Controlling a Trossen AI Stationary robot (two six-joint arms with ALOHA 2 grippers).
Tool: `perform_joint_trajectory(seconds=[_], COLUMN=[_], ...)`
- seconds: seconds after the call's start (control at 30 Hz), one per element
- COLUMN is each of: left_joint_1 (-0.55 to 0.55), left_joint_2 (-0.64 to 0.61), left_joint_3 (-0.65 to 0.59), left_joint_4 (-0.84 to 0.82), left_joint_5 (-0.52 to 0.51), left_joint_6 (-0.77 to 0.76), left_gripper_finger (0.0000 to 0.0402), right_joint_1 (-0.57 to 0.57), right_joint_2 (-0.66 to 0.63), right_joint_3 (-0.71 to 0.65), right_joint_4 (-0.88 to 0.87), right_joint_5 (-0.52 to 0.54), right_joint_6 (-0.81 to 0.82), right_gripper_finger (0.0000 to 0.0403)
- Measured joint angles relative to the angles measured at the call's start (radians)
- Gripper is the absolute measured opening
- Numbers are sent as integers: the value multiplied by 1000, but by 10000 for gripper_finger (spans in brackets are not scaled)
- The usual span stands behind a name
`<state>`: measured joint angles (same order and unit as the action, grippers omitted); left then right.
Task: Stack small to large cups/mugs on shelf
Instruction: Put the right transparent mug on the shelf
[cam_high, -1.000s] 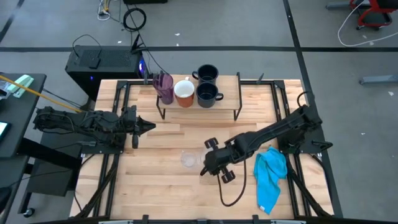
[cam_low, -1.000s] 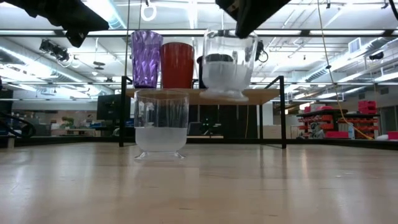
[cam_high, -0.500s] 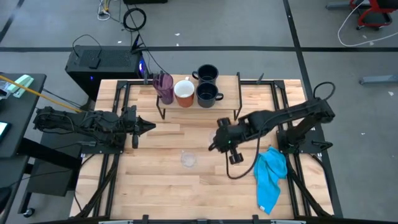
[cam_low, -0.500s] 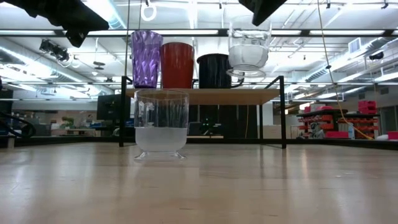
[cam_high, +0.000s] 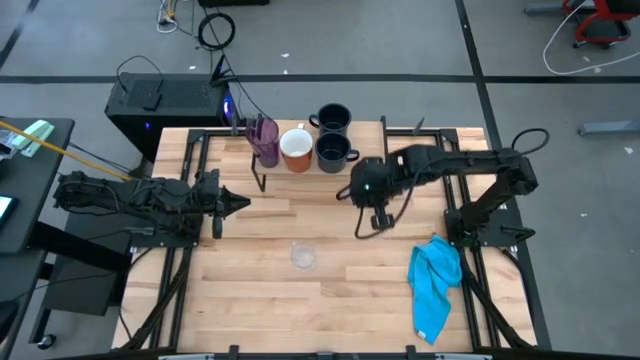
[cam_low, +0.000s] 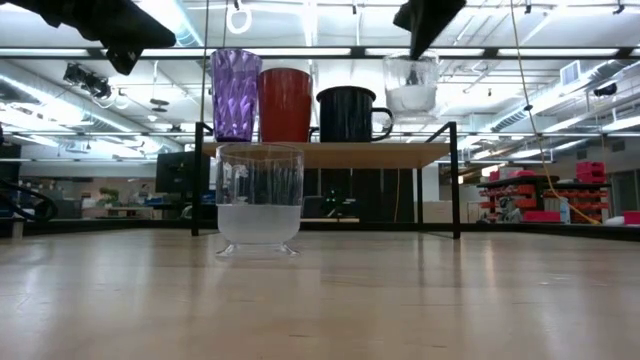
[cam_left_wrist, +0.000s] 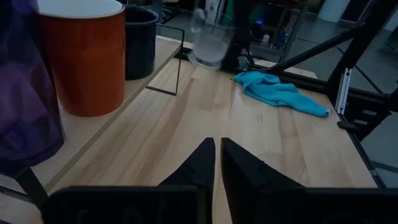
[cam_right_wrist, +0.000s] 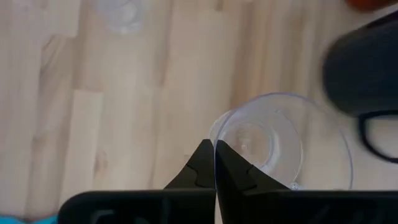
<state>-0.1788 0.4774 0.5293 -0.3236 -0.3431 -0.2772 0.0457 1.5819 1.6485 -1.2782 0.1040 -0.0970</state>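
Next, the right gripper releases the small clear cup on the shelf (cam_high: 366, 158) beside the nearer black mug's handle.
On the shelf (cam_high: 365, 140) at the table's far side stand a purple tumbler (cam_high: 265, 138), an orange mug with a white inside (cam_high: 296, 148) and two black mugs (cam_high: 333, 120) (cam_high: 335, 152). My right gripper (cam_high: 362, 190) hovers by the shelf's right end, shut on a small clear cup (cam_low: 411, 85). The cup is higher than the shelf top. A second clear cup (cam_high: 303, 256) stands on its base on the table. My left gripper (cam_high: 235, 203) waits shut near the shelf's left end and holds nothing. My right gripper pinches the clear cup's rim wall (cam_right_wrist: 216, 135), one finger inside the cup and one outside. The fingers (cam_right_wrist: 202, 163) come from above, pointing steeply down. The cup hangs upright below them, mouth up, clear of table and shelf.
A blue cloth (cam_high: 435, 285) lies crumpled at the table's near right. The nearer black mug's handle (cam_right_wrist: 378, 138) points toward the held cup. Bare wood lies between the shelf and the standing clear cup.
My right gripper has carried the clear cup from over the table's middle toward the far edge and the shelf's right end. It rose as it went and stayed shut on the cup. The cup stayed upright and clear of the table.
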Motion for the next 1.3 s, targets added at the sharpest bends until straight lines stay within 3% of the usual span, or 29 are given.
perform_joint_trajectory(seconds=[0.2, 0.67, 1.3], left_joint_1=[0, 0, 0], left_joint_2=[0, 0, 0], left_joint_3=[0, 0, 0], left_joint_4=[-1, -1, 12], left_joint_5=[0, 0, 0], left_joint_6=[0, 17, 27], left_gripper_finger=[38, 30, 30], right_joint_1=[-94, -275, -328], right_joint_2=[13, 14, 15], right_joint_3=[109, 116, 45], right_joint_4=[-73, -81, 20], right_joint_5=[3, -54, -71], right_joint_6=[-35, -60, 73], right_gripper_finger=[0, 0, 0])
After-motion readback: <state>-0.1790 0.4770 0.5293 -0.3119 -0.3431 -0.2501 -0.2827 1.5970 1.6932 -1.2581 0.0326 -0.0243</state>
